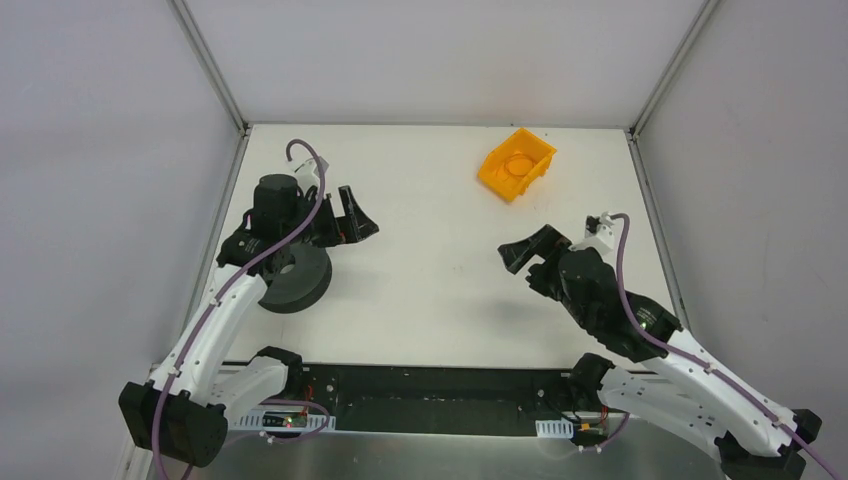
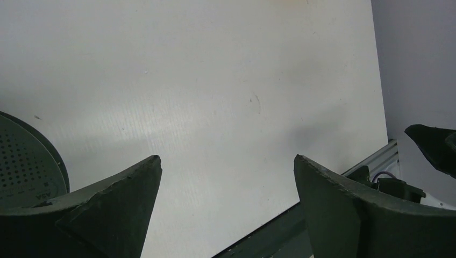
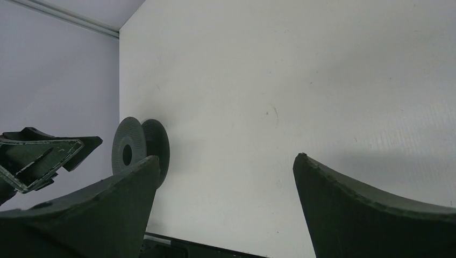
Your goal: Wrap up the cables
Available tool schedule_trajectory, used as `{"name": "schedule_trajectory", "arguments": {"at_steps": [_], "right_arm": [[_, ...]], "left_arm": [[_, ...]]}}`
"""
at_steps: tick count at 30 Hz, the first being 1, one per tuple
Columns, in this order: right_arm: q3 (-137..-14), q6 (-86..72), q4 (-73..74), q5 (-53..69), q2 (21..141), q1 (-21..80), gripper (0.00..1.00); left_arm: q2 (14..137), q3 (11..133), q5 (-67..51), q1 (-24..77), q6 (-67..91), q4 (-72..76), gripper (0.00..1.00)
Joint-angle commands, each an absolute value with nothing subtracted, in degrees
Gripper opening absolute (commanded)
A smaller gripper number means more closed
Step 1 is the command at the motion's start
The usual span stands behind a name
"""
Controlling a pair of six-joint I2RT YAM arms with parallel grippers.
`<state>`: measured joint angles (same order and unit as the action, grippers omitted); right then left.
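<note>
The robot's left gripper needs to close on the spool's upper disc edge (image 1: pixel 325 264) (image 2: pixel 57 161), on the side that faces the middle of the table.
Apart from the purple cables along my arms, small red and black wires show at the arm bases in the top external view. A dark grey spool (image 1: pixel 295 278) lies flat on the white table beside the left arm; it also shows in the left wrist view (image 2: pixel 24 156) and the right wrist view (image 3: pixel 140 148). My left gripper (image 1: pixel 355 220) hovers just right of the spool, open and empty, with bare table between its fingers (image 2: pixel 226 161). My right gripper (image 1: pixel 520 252) is open and empty at the table's right middle, pointing left (image 3: pixel 226 161).
An orange bin (image 1: pixel 516 163) stands at the back right, tilted; what it holds cannot be told. A black rail (image 1: pixel 420 395) runs along the near edge between the arm bases. Grey walls close in three sides.
</note>
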<state>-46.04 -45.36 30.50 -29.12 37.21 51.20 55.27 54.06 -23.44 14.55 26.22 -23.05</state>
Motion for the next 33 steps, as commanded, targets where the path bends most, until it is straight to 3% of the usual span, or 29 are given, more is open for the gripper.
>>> {"name": "schedule_trajectory", "arguments": {"at_steps": [1,7,12,15,19,26,33], "right_arm": [[-43.98,-47.30,28.32,-30.15,34.76,51.04,0.99],[-42.58,-47.85,28.04,-29.90,33.50,51.02,0.99],[-41.67,-47.83,26.60,-28.14,31.72,51.06,0.99],[-40.53,-47.19,23.23,-25.24,29.38,51.01,0.99],[-39.26,-45.57,19.81,-23.01,26.53,51.06,0.99],[-38.31,-42.63,18.90,-21.83,23.82,51.06,0.99],[-36.00,-41.49,14.28,-19.77,21.27,51.06,0.99]], "left_arm": [[57.80,54.99,-22.03,14.24,26.74,-22.90,0.92],[60.60,56.05,-18.29,14.24,24.95,-25.64,0.90],[60.76,57.42,5.97,13.58,27.14,-31.13,0.89],[60.74,56.56,14.21,8.78,30.40,-33.26,0.88],[62.00,55.09,15.88,0.54,34.64,-34.32,0.87],[72.23,58.53,14.99,-2.44,32.81,-36.76,0.90],[82.38,61.11,-0.35,-4.01,30.85,-36.92,0.92]]}}
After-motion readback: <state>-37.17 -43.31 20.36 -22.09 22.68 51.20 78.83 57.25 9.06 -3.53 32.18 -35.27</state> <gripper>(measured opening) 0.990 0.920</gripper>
